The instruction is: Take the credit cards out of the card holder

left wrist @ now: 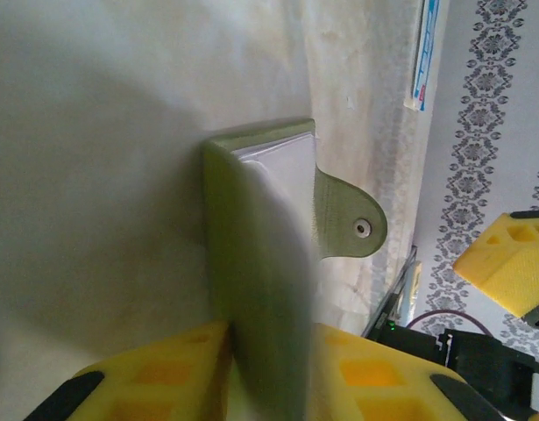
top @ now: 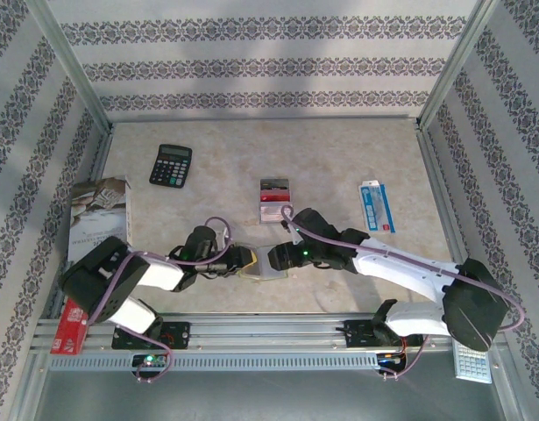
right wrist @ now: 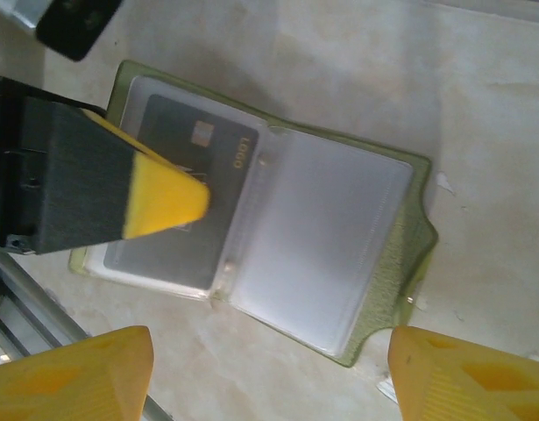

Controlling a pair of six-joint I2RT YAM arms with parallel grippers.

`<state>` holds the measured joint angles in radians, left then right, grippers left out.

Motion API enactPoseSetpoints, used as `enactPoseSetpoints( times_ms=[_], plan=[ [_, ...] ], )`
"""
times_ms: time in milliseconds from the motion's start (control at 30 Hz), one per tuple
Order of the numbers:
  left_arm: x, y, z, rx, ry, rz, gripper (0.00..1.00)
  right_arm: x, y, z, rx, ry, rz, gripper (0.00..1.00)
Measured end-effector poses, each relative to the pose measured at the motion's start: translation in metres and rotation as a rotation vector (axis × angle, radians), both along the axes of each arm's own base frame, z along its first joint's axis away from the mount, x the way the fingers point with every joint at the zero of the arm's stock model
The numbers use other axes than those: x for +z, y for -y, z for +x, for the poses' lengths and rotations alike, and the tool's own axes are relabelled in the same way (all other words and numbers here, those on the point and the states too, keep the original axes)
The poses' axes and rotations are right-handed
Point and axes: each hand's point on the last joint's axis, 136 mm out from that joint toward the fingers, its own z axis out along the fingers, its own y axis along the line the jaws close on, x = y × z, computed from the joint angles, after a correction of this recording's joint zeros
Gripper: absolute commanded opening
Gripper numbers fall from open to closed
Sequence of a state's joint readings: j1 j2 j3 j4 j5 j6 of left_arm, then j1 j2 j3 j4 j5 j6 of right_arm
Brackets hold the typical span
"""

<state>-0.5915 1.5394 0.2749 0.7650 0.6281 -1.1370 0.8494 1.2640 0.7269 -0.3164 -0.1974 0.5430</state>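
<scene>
My left gripper's fingertip lies across the grey card in its pocket. My left gripper should open and pinch just the holder's outer edge (right wrist: 117, 96), keeping the card clear.
The olive-green card holder (right wrist: 330, 237) lies open on the table, its clear pockets facing up. A dark grey credit card (right wrist: 218, 145) sits in its left pocket, and the right pocket looks empty. My left gripper (left wrist: 269, 351) is shut on the holder's (left wrist: 256, 263) left leaf, with one yellow fingertip (right wrist: 164, 197) lying over the grey card. The snap tab (left wrist: 348, 224) sticks out on the right side. My right gripper (right wrist: 269, 377) hovers open just above the holder (top: 267, 263), touching nothing. A red card and a pale card (top: 274, 200) sit in a clear tray further back.
A black calculator (top: 171, 164) lies at the back left and a blue-and-white packet (top: 377, 206) at the right. A booklet (top: 101, 219) and a red box (top: 69, 326) lie along the left edge. Metal rails run along the near edge.
</scene>
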Motion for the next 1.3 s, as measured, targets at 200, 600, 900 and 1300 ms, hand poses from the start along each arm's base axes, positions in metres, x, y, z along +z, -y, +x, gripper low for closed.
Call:
enactPoseSetpoints(
  times_ms=[200, 600, 900, 1300],
  plan=[
    [-0.003, 0.009, 0.003, 0.006, -0.004, -0.022, 0.19, -0.008, 0.001, 0.002, -0.007, 0.005, -0.032, 0.73],
    [0.031, 0.054, 0.03, 0.001, 0.109, -0.06, 0.12, -0.006, 0.044, 0.029, -0.159, 0.013, -0.011, 0.73],
    [-0.002, 0.079, 0.026, 0.012, 0.074, -0.003, 0.3, -0.01, 0.058, 0.026, -0.158, 0.008, -0.059, 0.83],
    [0.012, 0.048, 0.017, 0.077, 0.113, -0.009, 0.42, -0.017, 0.055, 0.014, -0.073, 0.034, -0.134, 0.92]
  ],
)
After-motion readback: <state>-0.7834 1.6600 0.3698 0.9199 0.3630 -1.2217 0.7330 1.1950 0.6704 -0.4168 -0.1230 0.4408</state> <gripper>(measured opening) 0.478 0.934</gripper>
